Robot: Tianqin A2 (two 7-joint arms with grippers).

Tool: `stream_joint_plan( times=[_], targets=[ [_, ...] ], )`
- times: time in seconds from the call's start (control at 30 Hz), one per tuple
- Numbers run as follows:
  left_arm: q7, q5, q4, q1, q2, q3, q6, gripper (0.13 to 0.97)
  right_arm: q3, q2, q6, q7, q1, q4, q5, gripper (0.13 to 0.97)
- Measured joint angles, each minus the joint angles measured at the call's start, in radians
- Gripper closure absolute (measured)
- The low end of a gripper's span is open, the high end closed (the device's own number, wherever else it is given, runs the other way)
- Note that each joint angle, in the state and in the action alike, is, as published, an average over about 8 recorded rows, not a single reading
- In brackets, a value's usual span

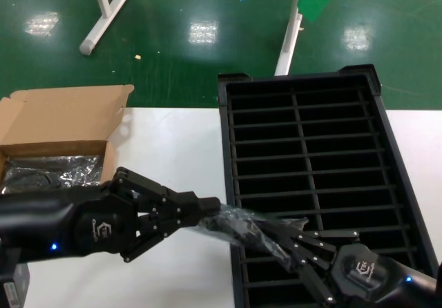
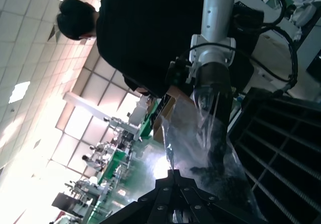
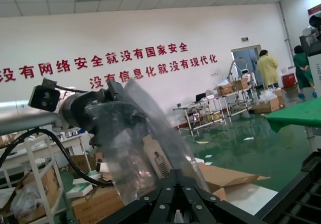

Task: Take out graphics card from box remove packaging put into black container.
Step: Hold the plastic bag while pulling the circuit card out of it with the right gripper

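I need to open my right gripper, as it pinches the packaging beside the graphics card's metal bracket, and take the bracket (image 3: 157,156) to pull the card out.
A crinkly translucent bag, the packaging (image 1: 238,224), hangs stretched between both grippers over the black container's near left edge. My left gripper (image 1: 209,206) is shut on its left end and my right gripper (image 1: 268,233) is shut on its right end. In the left wrist view the packaging (image 2: 200,138) rises from the closed jaws of the left gripper (image 2: 175,173). The right wrist view shows the packaging (image 3: 135,138) above the right gripper (image 3: 175,178). I cannot make out the graphics card. The box (image 1: 62,125) stands open at the left. The black container (image 1: 311,149) fills the right.
More shiny wrinkled plastic (image 1: 48,170) lies inside the box. White table (image 1: 173,149) runs between the box and the container. White frame legs (image 1: 103,14) stand on the green floor beyond the table.
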State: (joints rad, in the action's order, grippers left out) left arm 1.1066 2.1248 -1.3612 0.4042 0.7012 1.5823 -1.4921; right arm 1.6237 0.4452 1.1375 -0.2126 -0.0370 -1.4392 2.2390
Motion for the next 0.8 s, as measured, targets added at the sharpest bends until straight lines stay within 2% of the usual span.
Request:
stream_joint_plan(
  times=[0.67, 0.8],
  targets=[
    [0.017, 0.01, -0.013, -0.017, 0.004, -0.018, -0.015, 0.954, -0.01, 0.026, -0.004, -0.017, 0.066, -0.052, -0.012, 0.944],
    [0.014, 0.015, -0.027, -0.032, 0.003, -0.024, -0.013, 0.954, -0.008, 0.033, -0.005, -0.009, 0.075, -0.069, -0.011, 0.914]
  ],
)
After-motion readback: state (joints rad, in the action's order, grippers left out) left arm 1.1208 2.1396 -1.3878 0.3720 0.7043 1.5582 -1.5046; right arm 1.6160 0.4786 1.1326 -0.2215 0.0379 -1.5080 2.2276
